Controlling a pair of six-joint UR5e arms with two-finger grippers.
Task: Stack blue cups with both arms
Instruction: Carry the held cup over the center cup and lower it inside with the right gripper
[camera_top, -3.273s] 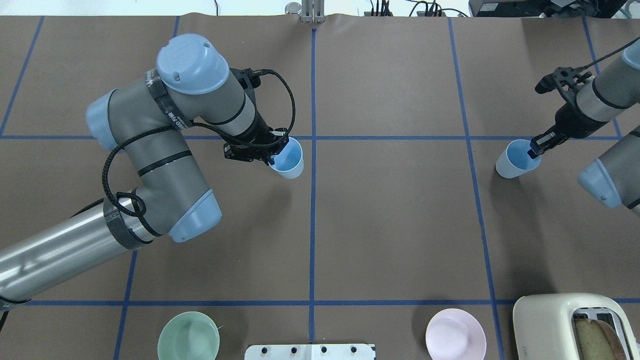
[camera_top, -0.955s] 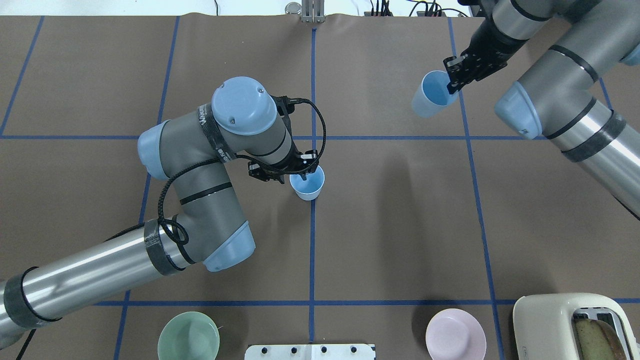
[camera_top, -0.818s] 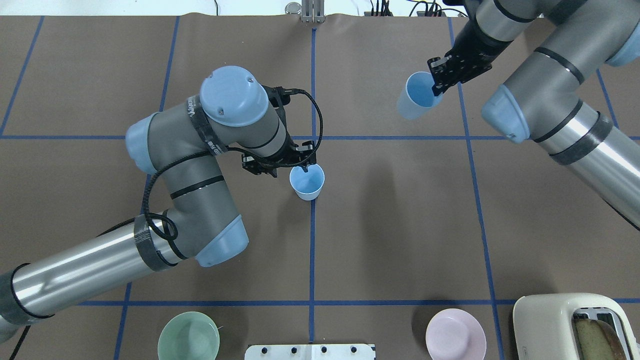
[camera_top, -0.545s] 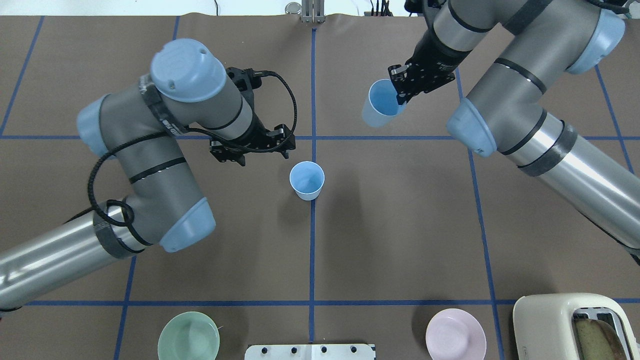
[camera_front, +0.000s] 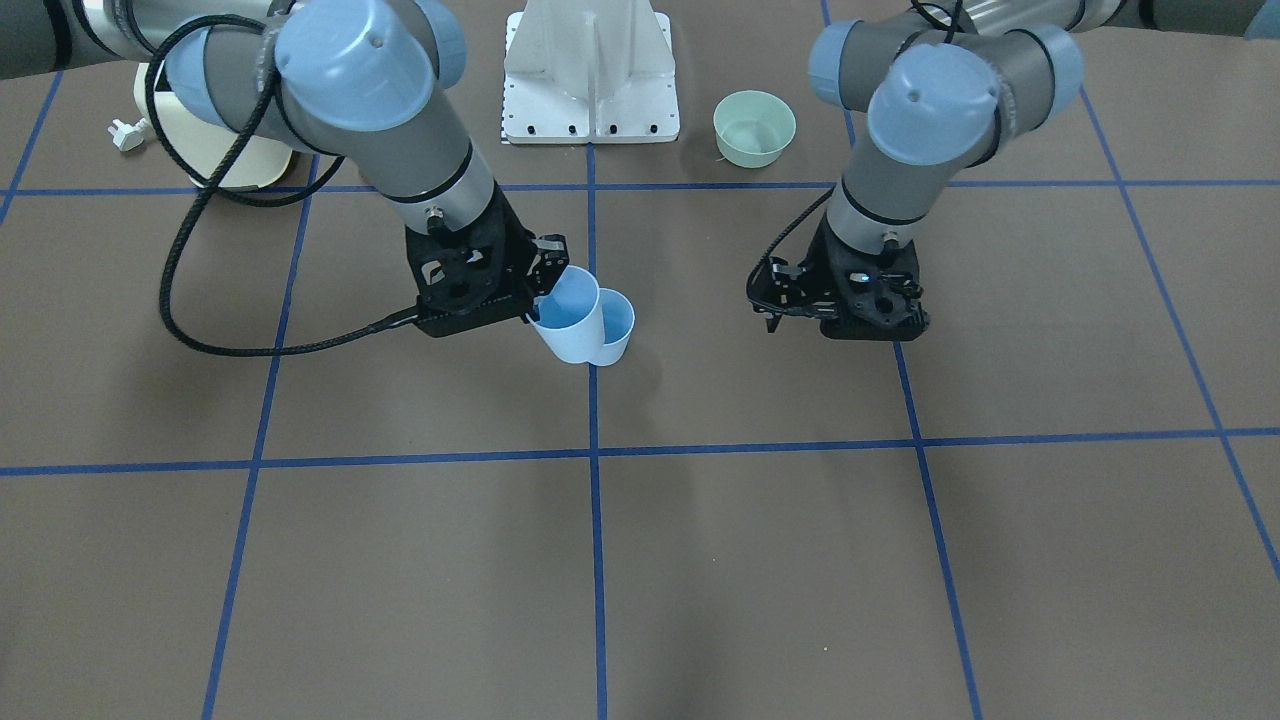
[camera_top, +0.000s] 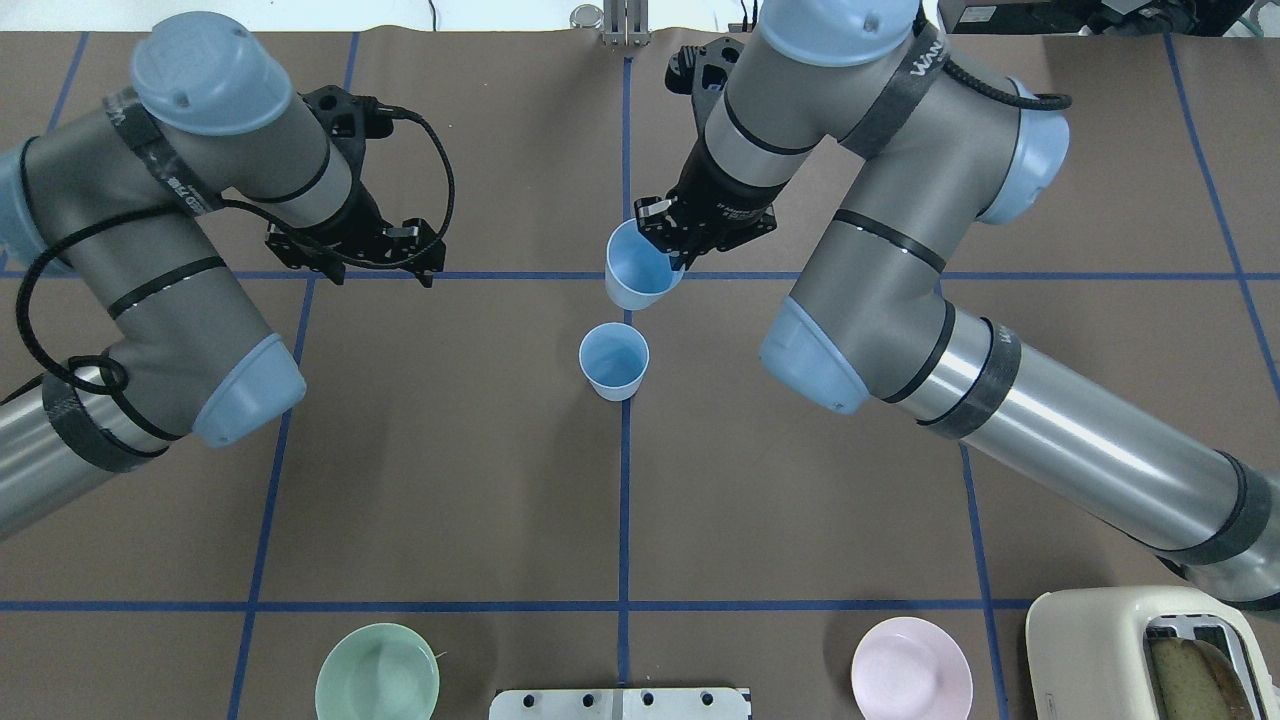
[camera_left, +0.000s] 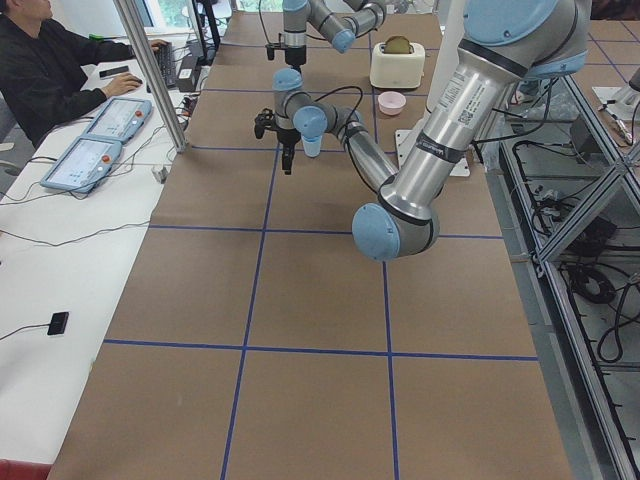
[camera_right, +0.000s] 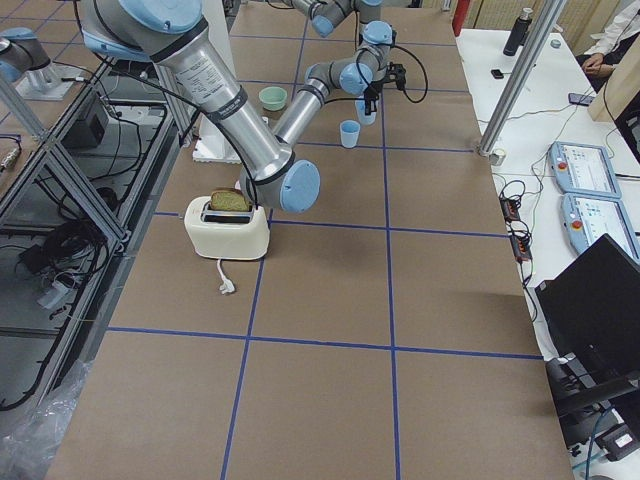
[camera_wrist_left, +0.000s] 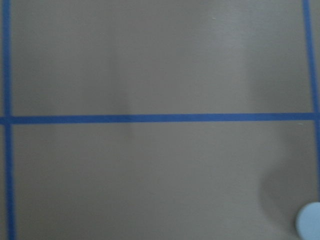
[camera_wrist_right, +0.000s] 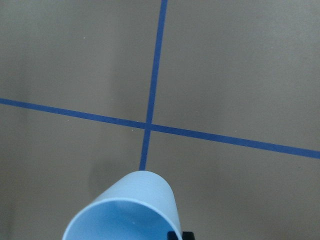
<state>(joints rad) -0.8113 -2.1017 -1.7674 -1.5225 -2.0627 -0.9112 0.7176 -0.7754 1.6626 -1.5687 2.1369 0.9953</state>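
Note:
Next, I release the second blue cup from my right gripper inside the standing blue cup (camera_front: 601, 322) on the table's centre line.
One blue cup (camera_top: 614, 362) stands upright on the table's centre line, free of both grippers; it also shows in the front view (camera_front: 618, 327). My right gripper (camera_top: 672, 255) is shut on the rim of the second blue cup (camera_top: 636, 276) and holds it tilted in the air, just beyond and beside the standing cup. In the front view the right gripper (camera_front: 545, 288) holds that cup (camera_front: 568, 322) overlapping the standing one. The right wrist view shows the held cup (camera_wrist_right: 125, 212) at the bottom. My left gripper (camera_top: 358, 268) is open and empty, well to the left of the standing cup.
A mint-green bowl (camera_top: 377, 672), a pink bowl (camera_top: 911, 668) and a cream toaster (camera_top: 1150, 650) sit along the near edge beside the white base plate (camera_top: 620, 703). Blue tape lines grid the brown table. An operator sits at a side desk (camera_left: 45, 60).
My left gripper let go of its cup on the centre line and drew back to the left. My right arm carried its cup from the right side to just beyond the standing cup.

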